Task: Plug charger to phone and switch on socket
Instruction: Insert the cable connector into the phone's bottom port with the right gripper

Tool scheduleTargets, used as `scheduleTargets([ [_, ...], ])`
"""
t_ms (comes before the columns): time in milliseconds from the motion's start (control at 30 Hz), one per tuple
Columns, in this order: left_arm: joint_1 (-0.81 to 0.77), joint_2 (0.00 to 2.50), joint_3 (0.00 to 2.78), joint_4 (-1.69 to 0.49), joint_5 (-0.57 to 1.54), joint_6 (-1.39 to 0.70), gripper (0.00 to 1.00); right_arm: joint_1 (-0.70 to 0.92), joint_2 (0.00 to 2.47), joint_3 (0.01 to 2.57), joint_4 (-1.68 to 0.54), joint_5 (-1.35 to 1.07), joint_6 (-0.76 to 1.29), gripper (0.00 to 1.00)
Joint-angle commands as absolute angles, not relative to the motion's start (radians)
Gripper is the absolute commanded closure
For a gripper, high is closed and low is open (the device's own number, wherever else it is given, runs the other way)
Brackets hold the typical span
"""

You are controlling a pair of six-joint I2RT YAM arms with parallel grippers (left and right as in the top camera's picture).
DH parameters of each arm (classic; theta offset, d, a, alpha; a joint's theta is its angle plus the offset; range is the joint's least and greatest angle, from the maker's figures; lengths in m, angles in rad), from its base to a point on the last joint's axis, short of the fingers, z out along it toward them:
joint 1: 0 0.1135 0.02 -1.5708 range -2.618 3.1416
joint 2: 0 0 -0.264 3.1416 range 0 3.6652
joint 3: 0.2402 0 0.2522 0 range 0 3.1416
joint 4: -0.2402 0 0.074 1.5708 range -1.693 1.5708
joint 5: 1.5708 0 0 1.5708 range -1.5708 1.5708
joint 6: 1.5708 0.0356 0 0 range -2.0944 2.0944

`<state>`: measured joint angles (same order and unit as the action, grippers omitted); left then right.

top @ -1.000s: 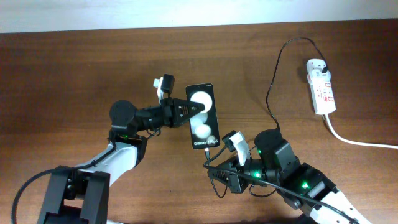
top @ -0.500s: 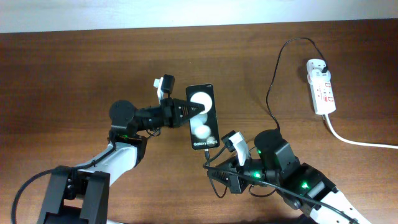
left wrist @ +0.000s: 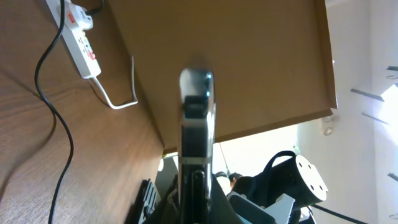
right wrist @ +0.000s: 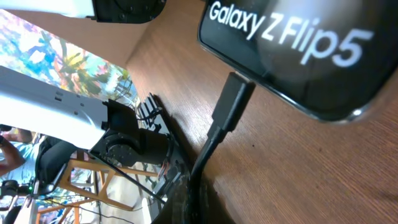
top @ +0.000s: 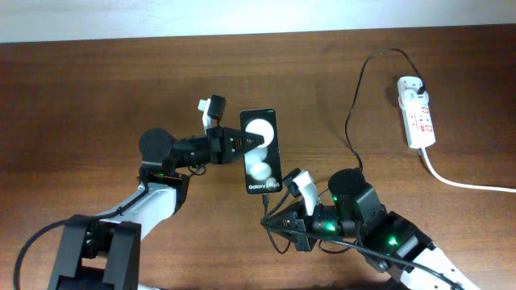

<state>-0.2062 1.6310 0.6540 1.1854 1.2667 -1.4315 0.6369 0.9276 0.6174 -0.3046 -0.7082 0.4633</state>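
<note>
I should let go of the black phone with my left gripper on the bare table (top: pixel 272 167) between my grippers, just below where it hovers.
The black phone (top: pixel 263 152) with two white spots is held off the table, face up, by my left gripper (top: pixel 240 145), which is shut on its left edge; it stands edge-on in the left wrist view (left wrist: pixel 196 130). My right gripper (top: pixel 284 214) is shut on the black charger cable (right wrist: pixel 208 146) just below the phone's bottom end. The connector tip (right wrist: pixel 233 99) touches the phone's bottom edge (right wrist: pixel 292 56). The cable (top: pixel 355 89) runs up to the plug head (top: pixel 420 84) in the white socket strip (top: pixel 416 112), which also shows in the left wrist view (left wrist: pixel 79 38).
The strip's thick white cord (top: pixel 459 180) trails off to the right edge. Slack black cable loops lie under my right arm (top: pixel 282 238). The table's far edge meets a white wall (top: pixel 258 16).
My right gripper has moved slightly left and up, bringing the connector tip against the phone's bottom edge. The left gripper and phone have barely moved.
</note>
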Motion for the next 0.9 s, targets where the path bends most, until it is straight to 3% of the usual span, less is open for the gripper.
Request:
scheduleTargets([
  [0,-0.223,1.622,0.653,1.192,1.453,-1.394,1.0,0.622,0.926,0.636,-0.23,-0.616,0.442,0.96],
  [200,-0.223,1.622,0.653,1.192,1.482,-1.398,1.0,0.622,0.926,0.643,-0.239,-0.591,0.442,0.95],
  [600,-0.223,1.622,0.653,1.191,1.384,-1.397,1.0,0.622,0.925,0.646,-0.314,-0.687,0.45,0.61],
  [700,-0.223,1.622,0.653,1.191,1.263,-1.397,1.0,0.622,0.895,0.709,-0.545,-0.658,0.361,0.5],
  [767,-0.223,1.622,0.654,1.191,1.192,-1.397,1.0,0.622,0.855,0.849,-0.841,-0.479,0.293,0.5],
  [867,-0.253,1.622,0.661,1.191,1.103,-1.397,1.0,0.622,0.812,1.063,-1.095,-0.253,0.284,0.5],
])
